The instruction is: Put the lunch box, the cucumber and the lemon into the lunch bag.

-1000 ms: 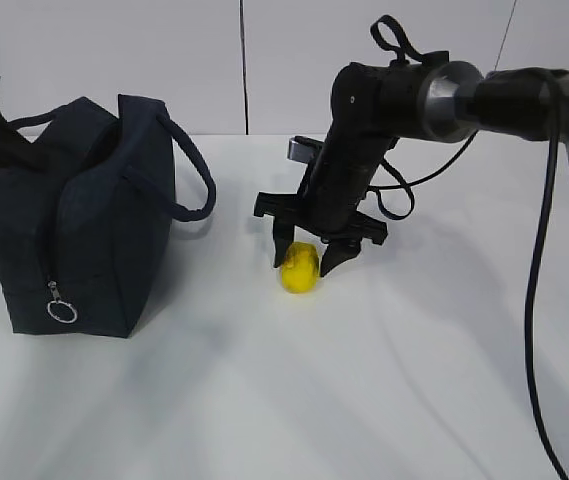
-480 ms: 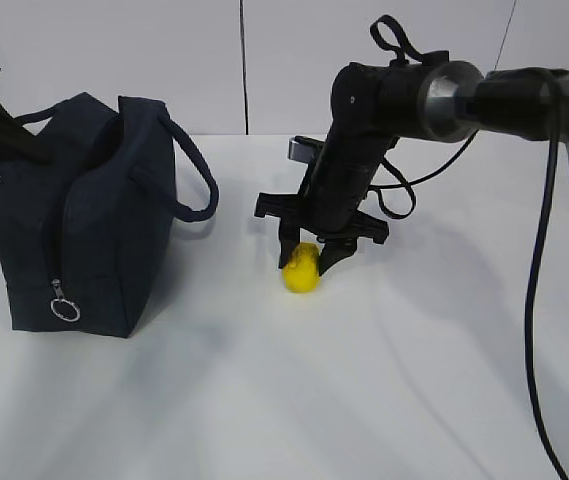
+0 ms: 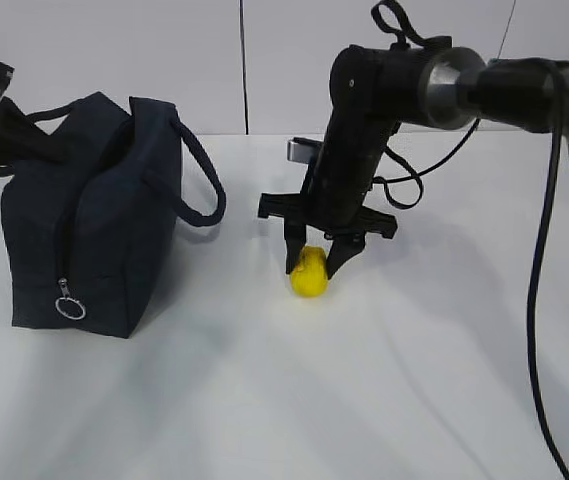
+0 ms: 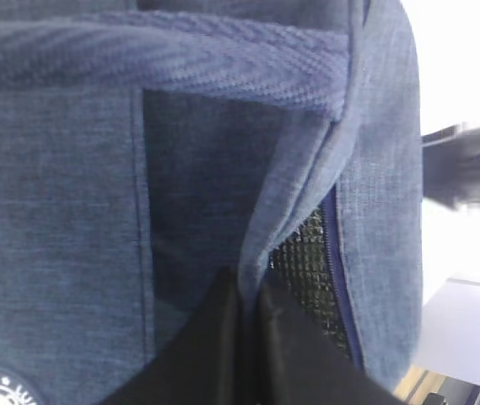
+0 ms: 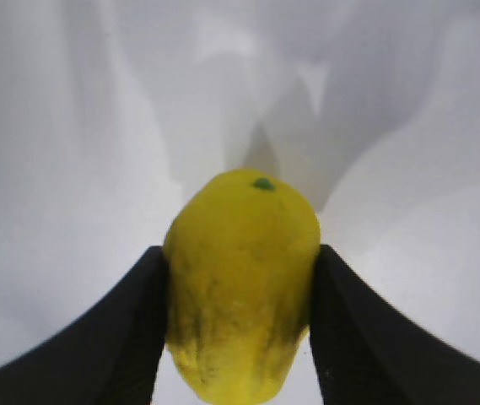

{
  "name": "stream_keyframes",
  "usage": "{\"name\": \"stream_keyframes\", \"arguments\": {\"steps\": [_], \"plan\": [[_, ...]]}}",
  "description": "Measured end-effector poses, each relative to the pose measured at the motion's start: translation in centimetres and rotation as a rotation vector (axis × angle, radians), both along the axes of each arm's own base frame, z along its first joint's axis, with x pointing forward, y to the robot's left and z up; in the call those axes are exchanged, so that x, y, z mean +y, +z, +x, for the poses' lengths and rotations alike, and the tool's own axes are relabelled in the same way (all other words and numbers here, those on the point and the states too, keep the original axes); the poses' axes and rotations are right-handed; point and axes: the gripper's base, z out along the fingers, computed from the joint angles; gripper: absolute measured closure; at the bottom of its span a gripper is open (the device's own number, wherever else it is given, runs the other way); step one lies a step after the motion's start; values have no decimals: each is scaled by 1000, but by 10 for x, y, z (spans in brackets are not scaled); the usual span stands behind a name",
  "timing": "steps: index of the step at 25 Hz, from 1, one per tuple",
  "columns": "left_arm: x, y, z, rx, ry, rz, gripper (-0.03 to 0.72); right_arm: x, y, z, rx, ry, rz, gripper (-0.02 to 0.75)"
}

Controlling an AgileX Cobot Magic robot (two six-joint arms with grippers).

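Note:
My right gripper has the lemon at or just above the white table. Next, I let it go inside the navy lunch bag's zipped opening [image 3: 108, 213], just above the silver ring pull.
The yellow lemon [image 3: 310, 274] is gripped between the fingers of my right gripper [image 3: 313, 262], at or just above the white table [image 3: 384, 380]. In the right wrist view both black fingers press the lemon's [image 5: 241, 278] sides. The dark navy lunch bag [image 3: 94, 240] stands at the left with its silver ring pull [image 3: 70, 308] facing front. My left gripper [image 4: 246, 291] is shut on the fabric edge of the bag's opening [image 4: 282, 211], at the bag's far left end. The lunch box and the cucumber are out of view.
The bag's looped handle [image 3: 204, 180] hangs out toward the right arm [image 3: 364, 130]. A black cable [image 3: 539, 250] runs down the right side. A white wall stands behind the table.
My right gripper has closed on the lemon and shifted slightly right with it. The left gripper has pulled the bag's top up and a little to the right.

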Motion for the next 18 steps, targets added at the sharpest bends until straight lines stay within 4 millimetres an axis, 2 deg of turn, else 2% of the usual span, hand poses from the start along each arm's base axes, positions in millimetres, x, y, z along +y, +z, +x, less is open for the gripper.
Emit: {"name": "stream_keyframes", "arguments": {"steps": [3, 10, 14, 18], "plan": [[-5, 0, 0, -2, -12, -2, 696, 3, 19, 8, -56, 10, 22, 367], [-6, 0, 0, -5, -17, -1, 696, 17, 88, 25, -258, 43, 179, 369], [-7, 2, 1, -13, -9, -23, 696, 25, 122, 25, -330, 50, 294, 369], [-10, 8, 4, -44, 17, -99, 696, 38, 140, 19, -316, 96, 485, 369]]}}
